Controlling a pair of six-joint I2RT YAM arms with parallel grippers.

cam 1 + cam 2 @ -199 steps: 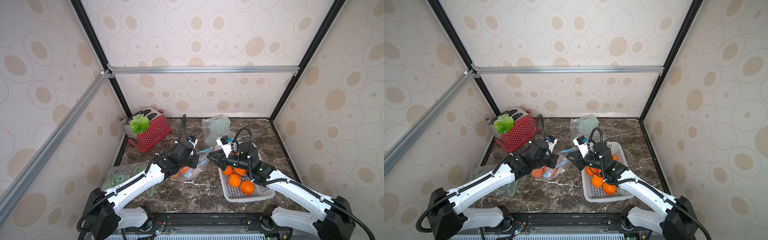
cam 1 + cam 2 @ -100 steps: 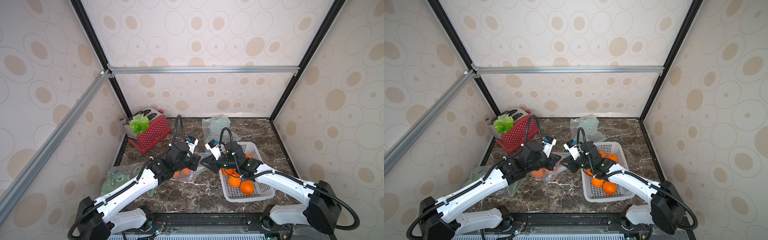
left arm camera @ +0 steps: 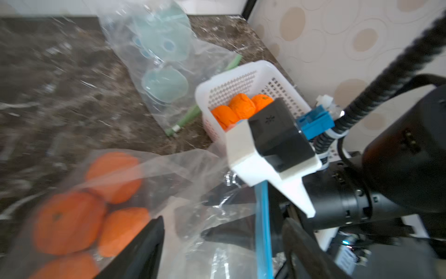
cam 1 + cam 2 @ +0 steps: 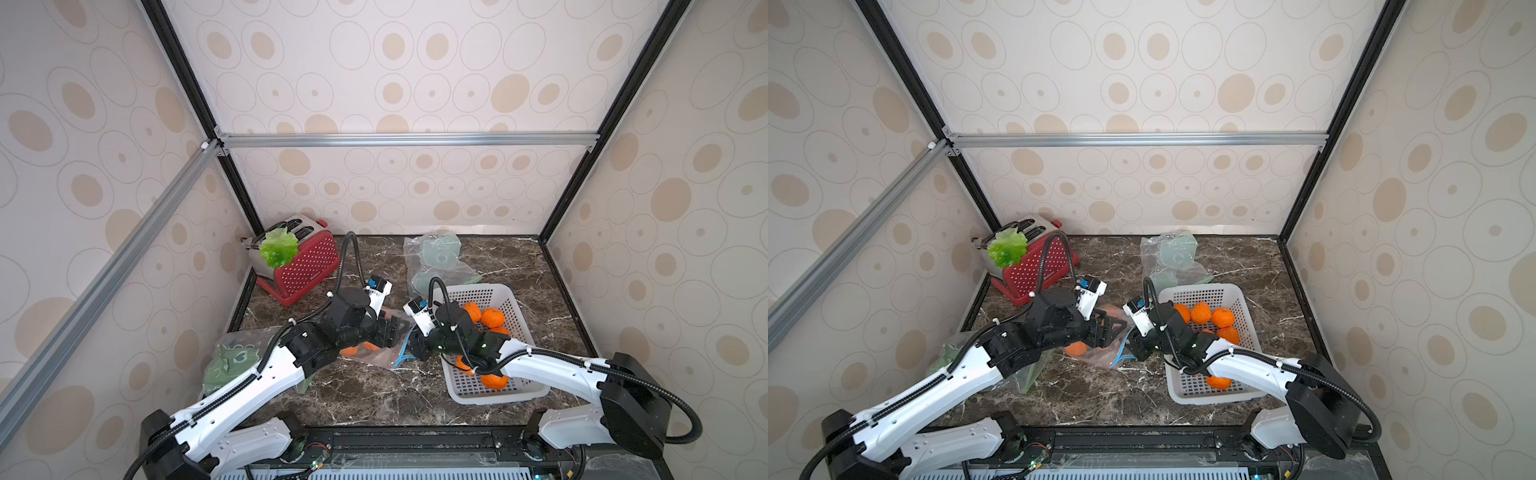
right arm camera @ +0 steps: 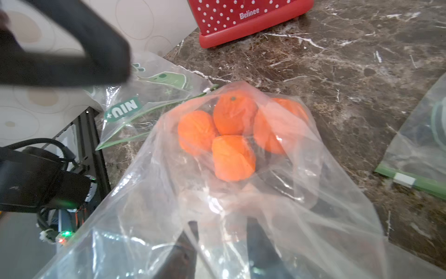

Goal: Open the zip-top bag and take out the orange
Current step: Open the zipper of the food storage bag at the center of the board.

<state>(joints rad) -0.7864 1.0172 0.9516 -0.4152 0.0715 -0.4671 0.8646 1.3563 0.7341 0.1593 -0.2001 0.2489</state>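
Observation:
Next, I should move my left gripper to the film over the oranges (image 4: 368, 344) (image 3: 108, 207), at the closed end of the zip-top bag, and close it there.
The clear zip-top bag (image 4: 384, 354) with a blue zip strip (image 3: 261, 229) lies mid-table, several oranges (image 5: 234, 157) inside it at its left end. My left gripper (image 3: 222, 224) is open, fingers wide apart over the bag's mouth, with loose film between them and nothing pinched. In both top views it hovers (image 4: 392, 328) (image 4: 1108, 328) just above the bag. My right gripper (image 5: 223, 224) faces it from the right (image 4: 417, 347), low at the bag's mouth. Its fingers (image 5: 255, 232) stand apart and show through the film draped over them. An orange (image 4: 1076, 348) shows under the left arm.
A white basket (image 4: 486, 291) holding several oranges stands right of the bag, under my right arm. A red toaster (image 4: 307, 262) with a green lettuce leaf (image 4: 278, 247) is at the back left. Other green-zip bags lie at the back (image 4: 436, 257) and front left (image 4: 232, 361).
My left gripper has opened and let go of the bag's edge. The right gripper has come left and down to the bag's mouth, its fingers spreading. The bag has sunk to the table.

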